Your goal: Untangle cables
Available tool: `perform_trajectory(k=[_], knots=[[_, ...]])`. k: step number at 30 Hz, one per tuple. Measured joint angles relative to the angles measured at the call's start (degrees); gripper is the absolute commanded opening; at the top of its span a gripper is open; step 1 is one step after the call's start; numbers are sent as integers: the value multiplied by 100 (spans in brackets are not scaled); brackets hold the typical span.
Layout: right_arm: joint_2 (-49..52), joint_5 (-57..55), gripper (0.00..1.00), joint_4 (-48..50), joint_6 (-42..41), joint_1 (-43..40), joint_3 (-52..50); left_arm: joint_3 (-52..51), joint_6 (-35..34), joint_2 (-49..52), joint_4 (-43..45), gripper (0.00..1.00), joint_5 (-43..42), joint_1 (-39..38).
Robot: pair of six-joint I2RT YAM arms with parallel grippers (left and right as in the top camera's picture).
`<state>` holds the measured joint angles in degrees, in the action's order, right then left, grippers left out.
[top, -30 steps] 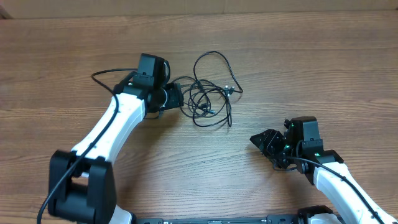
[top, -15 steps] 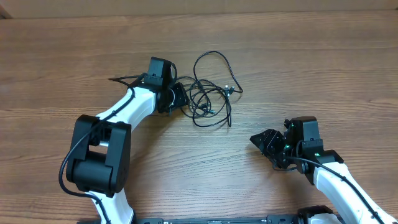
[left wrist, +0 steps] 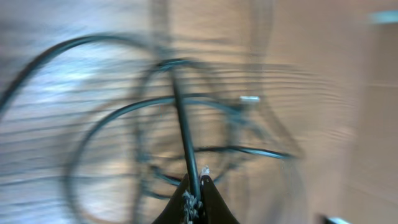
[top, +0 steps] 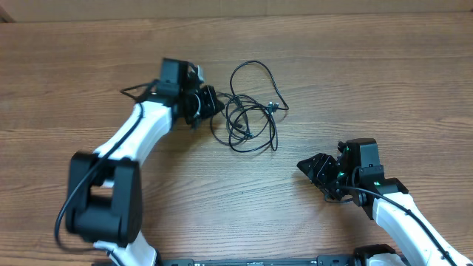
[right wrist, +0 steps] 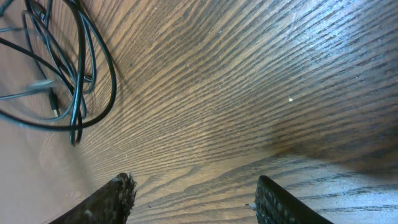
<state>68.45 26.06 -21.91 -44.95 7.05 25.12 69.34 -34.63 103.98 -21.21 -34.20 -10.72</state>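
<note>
The left gripper holds a strand of cable that runs into crossed loops, so it should let that piece go and grab the tangle by its plug side (top: 271, 118) to pull a cable out.
The cables (top: 251, 111) lie as one tangle of thin black loops at the middle of the table, a small silvery plug (top: 275, 106) on its right side. My left gripper (top: 214, 103) is at the tangle's left edge. In the blurred left wrist view its jaws (left wrist: 196, 186) are shut on one black strand (left wrist: 186, 137), with the loops and a grey plug (left wrist: 250, 98) beyond. My right gripper (top: 310, 168) stands open low at the right, well apart from the tangle. Nothing lies between its fingers (right wrist: 118, 193), and the cables (right wrist: 81, 74) show at the upper left.
The wooden table (top: 369, 89) ends at a far edge (top: 236, 15) along the top. A thicker black wire (top: 133, 90) arcs off my left arm, to the left of the tangle.
My left gripper has closed onto a strand at the tangle's left edge, and its wrist has drawn slightly left. The right arm has not moved.
</note>
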Motion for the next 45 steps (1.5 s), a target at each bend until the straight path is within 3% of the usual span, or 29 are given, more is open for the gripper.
perform_trajectory(k=[8, 13, 20, 24, 28, 29, 32, 33, 35, 44, 45], knots=[[0, 0, 61, -4, 0, 0, 0, 168, -170, -778, 83, 4, -1729, 103], [0, -2, 61, -22, 0, 0, 0, 168, -221, -767, 61, 4, -1923, 105], [0, -4, 61, -22, -2, 0, 0, 168, 481, -765, -280, 4, -1191, 258], [0, -70, 61, -26, -2, 0, 0, 190, 988, -767, -973, 4, -271, 544], [0, -101, 61, -24, 0, 0, 0, 197, 1224, -767, -1550, 4, 1165, 903], [0, -101, 61, -26, 0, 0, 0, 195, 1241, -767, -1596, 11, 1397, 957], [0, -98, 61, -24, -2, 0, 0, 197, 1296, -778, -1631, 76, 2050, 1132], [0, -101, 61, -24, -2, 2, 0, 197, 1298, -778, -1631, 85, 2159, 1163], [0, -101, 61, -24, -2, 0, 0, 195, 1274, -780, -1611, 92, 2238, 1196], [0, -101, 61, -15, 0, 0, 0, 195, 1641, -789, -1248, 95, 1423, 601], [0, -98, 61, -15, -2, 2, 0, 197, 1716, -789, -1226, 99, 1388, 468]])
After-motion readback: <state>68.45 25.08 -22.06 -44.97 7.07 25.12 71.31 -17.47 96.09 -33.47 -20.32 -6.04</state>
